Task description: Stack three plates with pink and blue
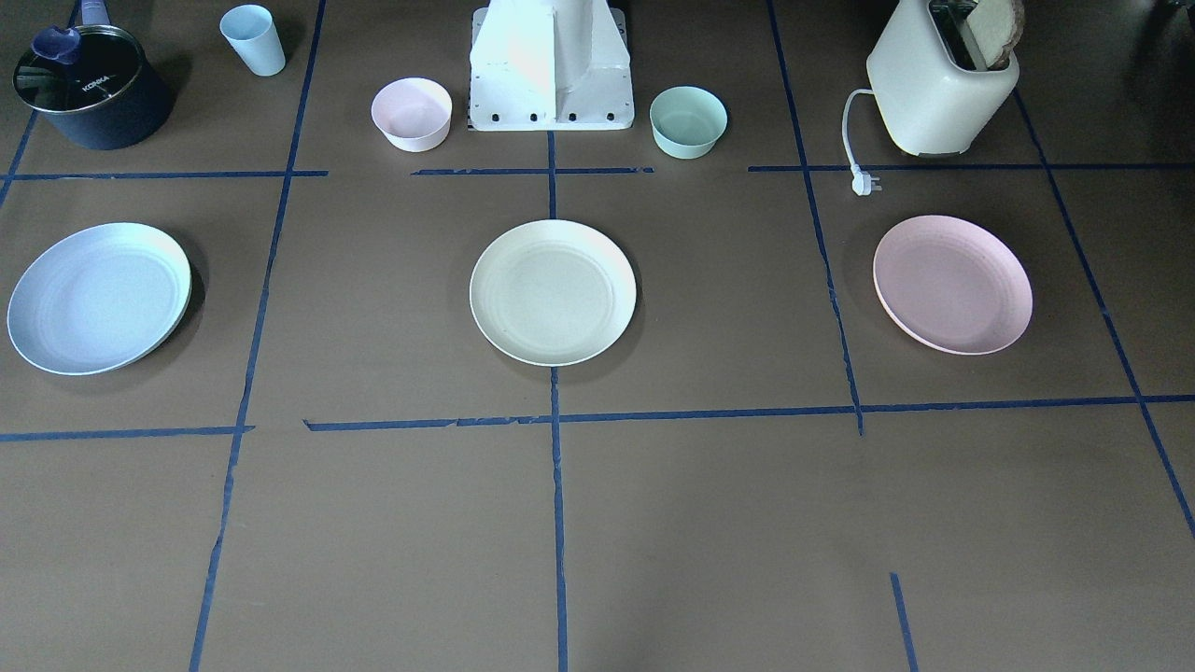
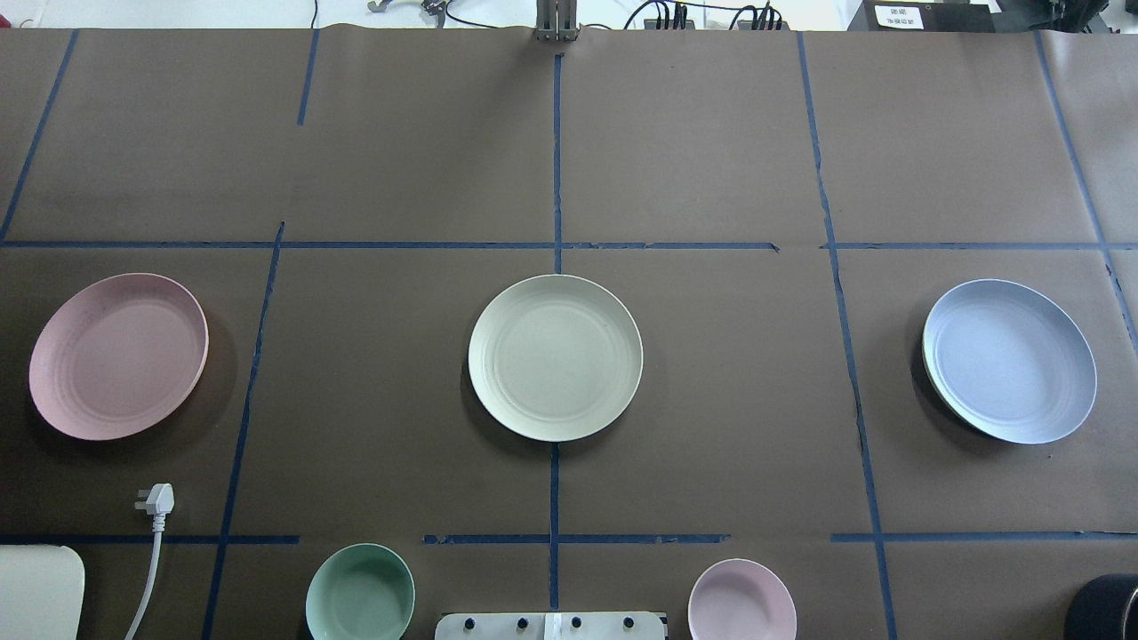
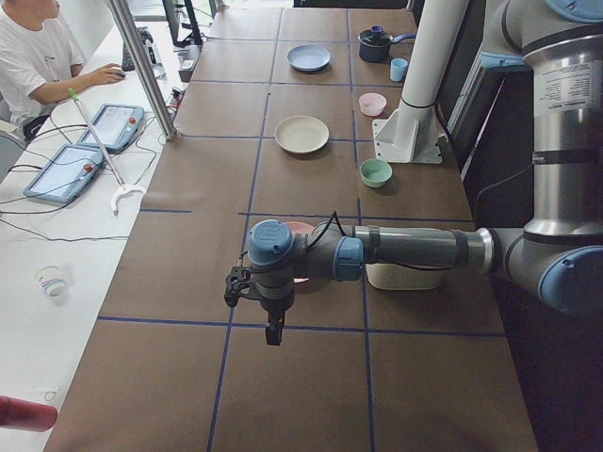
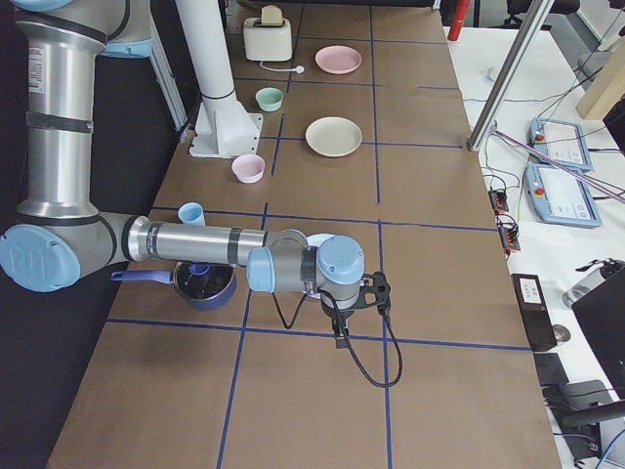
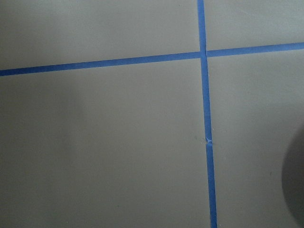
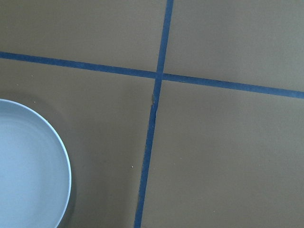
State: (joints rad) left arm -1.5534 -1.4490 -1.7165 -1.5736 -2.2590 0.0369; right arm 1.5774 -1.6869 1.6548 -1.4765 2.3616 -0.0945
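The outer edge (image 1: 1029, 282) of the pale pink plate, on the side facing away from the cream-white plate, will be gripped by my left gripper.
Three plates lie apart in a row on the brown table. The light blue plate (image 1: 98, 297) (image 2: 1009, 360) is on my right side, the cream-white plate (image 1: 553, 291) (image 2: 556, 357) is in the middle, and the pale pink plate (image 1: 952, 284) (image 2: 118, 356) is on my left side. My left gripper (image 3: 273, 328) hangs above the table just past the pink plate. My right gripper (image 4: 340, 337) hangs just past the blue plate, whose edge (image 6: 28, 166) shows in the right wrist view. Both grippers show only in the side views, so I cannot tell if they are open or shut.
Near the robot base (image 1: 551, 75) stand a small pink bowl (image 1: 412, 114) and a mint-green bowl (image 1: 688, 121). A light blue cup (image 1: 253, 39) and a dark pot (image 1: 91, 86) stand behind the blue plate. A toaster (image 1: 943, 84) with its plug (image 1: 866, 184) stands behind the pink plate.
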